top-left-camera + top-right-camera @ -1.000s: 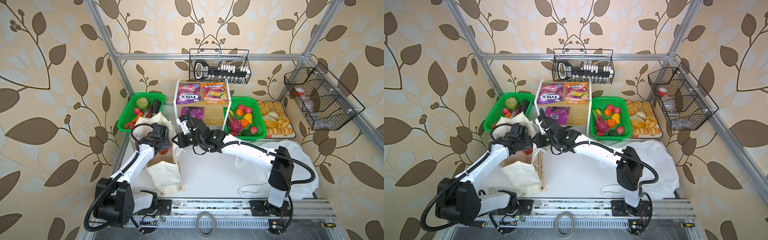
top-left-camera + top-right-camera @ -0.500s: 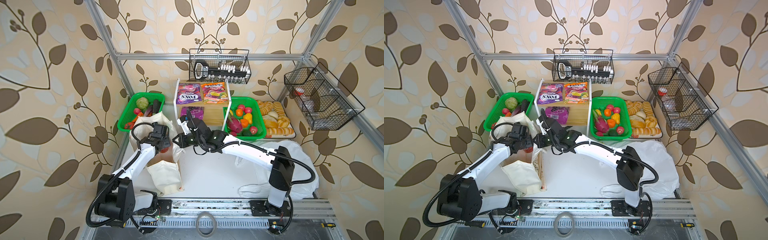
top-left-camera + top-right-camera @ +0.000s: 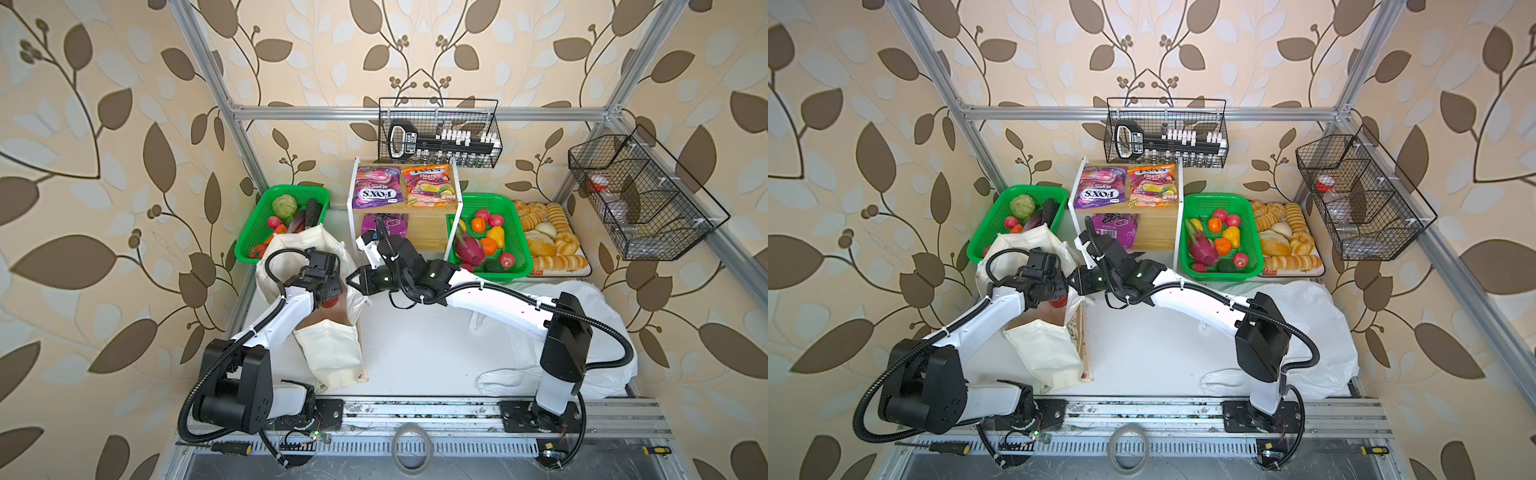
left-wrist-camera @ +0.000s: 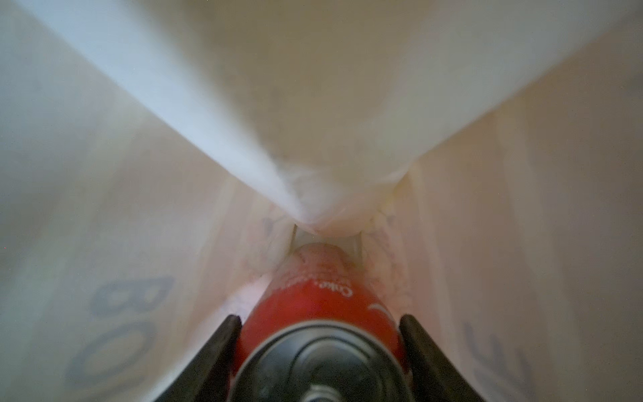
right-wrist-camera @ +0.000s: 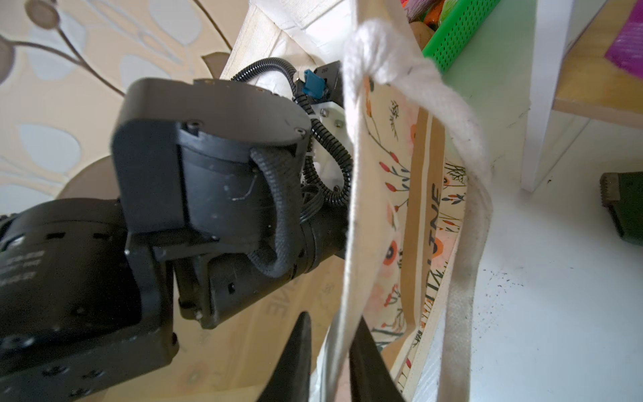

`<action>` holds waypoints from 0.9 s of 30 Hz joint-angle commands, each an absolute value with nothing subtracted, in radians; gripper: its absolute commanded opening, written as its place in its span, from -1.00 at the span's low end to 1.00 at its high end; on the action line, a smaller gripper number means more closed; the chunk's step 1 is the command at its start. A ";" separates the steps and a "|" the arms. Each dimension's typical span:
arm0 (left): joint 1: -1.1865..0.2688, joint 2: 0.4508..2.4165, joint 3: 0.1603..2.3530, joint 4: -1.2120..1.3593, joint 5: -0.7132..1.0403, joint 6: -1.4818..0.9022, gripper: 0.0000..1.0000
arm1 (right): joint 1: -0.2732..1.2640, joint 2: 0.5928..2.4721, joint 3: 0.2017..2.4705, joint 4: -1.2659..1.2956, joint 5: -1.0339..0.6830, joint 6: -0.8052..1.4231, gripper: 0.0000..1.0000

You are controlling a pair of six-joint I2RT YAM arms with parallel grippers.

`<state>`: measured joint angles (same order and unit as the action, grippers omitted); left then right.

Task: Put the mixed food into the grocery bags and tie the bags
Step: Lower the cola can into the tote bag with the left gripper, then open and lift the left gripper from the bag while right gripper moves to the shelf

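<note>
My left gripper is going to release the red soda can, standing upright on the bottom of the open cream canvas tote (image 3: 328,308) (image 4: 326,253).
The cream canvas tote (image 3: 332,349) (image 3: 1046,353) stands open at the left. My left gripper (image 4: 320,318) reaches down inside it, shut on a red soda can (image 4: 323,299) that shows at the tote's mouth (image 3: 328,302). My right gripper (image 3: 352,281) (image 5: 332,316) is at the tote's right rim, its narrow jaws shut on the rim's cream cloth (image 5: 348,243). The white plastic carrier (image 3: 590,324) lies crumpled at the right. A purple grape packet (image 3: 384,226) and an orange Fox's Fruits packet (image 3: 428,185) rest on the shelf. The dragon fruit (image 3: 467,249), orange (image 3: 478,224) and pear (image 3: 496,236) lie in the right green basket.
A green basket (image 3: 249,253) of vegetables stands behind the tote and another (image 3: 521,249) right of the wooden shelf (image 3: 432,237). A bread tray (image 3: 548,245) is at the back right. Wire baskets (image 3: 440,133) (image 3: 640,195) hang on the walls.
</note>
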<state>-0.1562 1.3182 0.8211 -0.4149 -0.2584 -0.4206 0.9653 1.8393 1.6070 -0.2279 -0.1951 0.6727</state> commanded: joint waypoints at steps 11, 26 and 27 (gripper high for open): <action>-0.152 1.321 0.883 -0.480 -0.214 -0.423 -0.41 | 0.950 1.772 1.588 -0.221 -0.214 0.679 0.07; -0.152 1.235 0.954 -0.552 -0.171 -0.381 0.33 | 0.880 1.447 1.215 0.082 -0.005 0.639 0.23; -0.152 1.229 0.961 -0.559 -0.159 -0.377 0.37 | 0.871 1.419 1.169 0.104 0.027 0.650 0.23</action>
<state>-0.1555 1.2869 0.8837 -0.5686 -0.1833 -0.3935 0.8913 1.4677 1.2587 0.0006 -0.0994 0.6537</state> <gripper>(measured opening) 0.676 0.615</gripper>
